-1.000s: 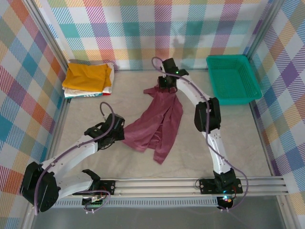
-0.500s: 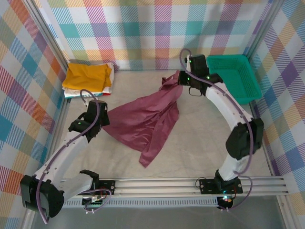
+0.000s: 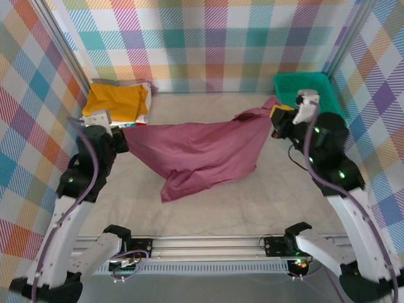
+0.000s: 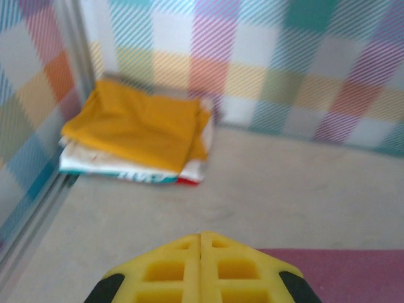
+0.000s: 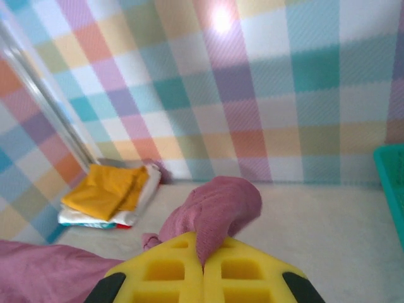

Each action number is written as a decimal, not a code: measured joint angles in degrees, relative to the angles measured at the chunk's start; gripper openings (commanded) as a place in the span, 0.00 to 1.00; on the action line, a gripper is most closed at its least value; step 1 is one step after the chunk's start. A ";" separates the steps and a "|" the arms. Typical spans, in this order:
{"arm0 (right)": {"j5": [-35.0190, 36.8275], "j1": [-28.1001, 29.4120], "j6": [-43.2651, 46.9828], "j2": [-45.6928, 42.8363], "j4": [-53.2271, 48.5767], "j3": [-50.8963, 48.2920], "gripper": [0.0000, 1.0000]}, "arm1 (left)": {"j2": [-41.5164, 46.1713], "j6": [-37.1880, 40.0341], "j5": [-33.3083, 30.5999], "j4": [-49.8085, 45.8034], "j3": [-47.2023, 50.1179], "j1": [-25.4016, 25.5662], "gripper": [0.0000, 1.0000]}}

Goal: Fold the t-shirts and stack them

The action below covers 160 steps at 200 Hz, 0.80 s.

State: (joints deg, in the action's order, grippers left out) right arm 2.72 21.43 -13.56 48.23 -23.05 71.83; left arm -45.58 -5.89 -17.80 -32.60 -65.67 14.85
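Observation:
My right gripper needs to keep the maroon t-shirt hanging while my left gripper takes that loose end [image 3: 137,140], as the t-shirt's loose end lies beside my left gripper's shut fingers.
A maroon t-shirt [image 3: 196,151] hangs stretched across the middle of the table, its lower edge sagging onto the surface. My left gripper [image 3: 121,137] is shut on its left corner. In the left wrist view the yellow fingers [image 4: 201,237] press together, with maroon cloth [image 4: 344,271] beside them. My right gripper [image 3: 275,122] is shut on the right end, where a bunch of maroon cloth [image 5: 221,205] pokes out between the yellow fingers [image 5: 165,268]. A folded mustard t-shirt [image 3: 117,101] lies on a folded white one [image 3: 117,124] in the back left corner.
A teal mesh basket [image 3: 309,85] stands at the back right, partly behind my right arm. Checked walls enclose the table on three sides. A metal rail [image 3: 208,243] runs along the near edge. The folded stack [image 4: 136,126] lies just ahead of my left gripper.
Both arms have swung apart, the left toward the folded stack and the right toward the basket. The maroon t-shirt has been pulled from a crumpled drape into a wide stretched span.

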 measured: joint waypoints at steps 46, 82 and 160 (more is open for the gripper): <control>-7.85 0.00 3.82 -15.78 -4.48 -1.42 0.00 | 11.30 3.74 12.48 -0.28 -9.03 0.00 0.00; -8.92 0.00 5.05 -18.95 -6.64 3.08 0.00 | 10.78 4.44 16.06 -1.53 -20.59 0.00 0.00; -3.43 0.00 4.52 -9.05 -0.81 -6.05 0.00 | -2.93 -0.39 29.66 8.35 2.29 7.06 0.41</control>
State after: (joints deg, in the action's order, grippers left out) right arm -0.71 21.43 -9.04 39.18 -23.86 65.78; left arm -48.51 -6.28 11.86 -24.25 -63.37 21.91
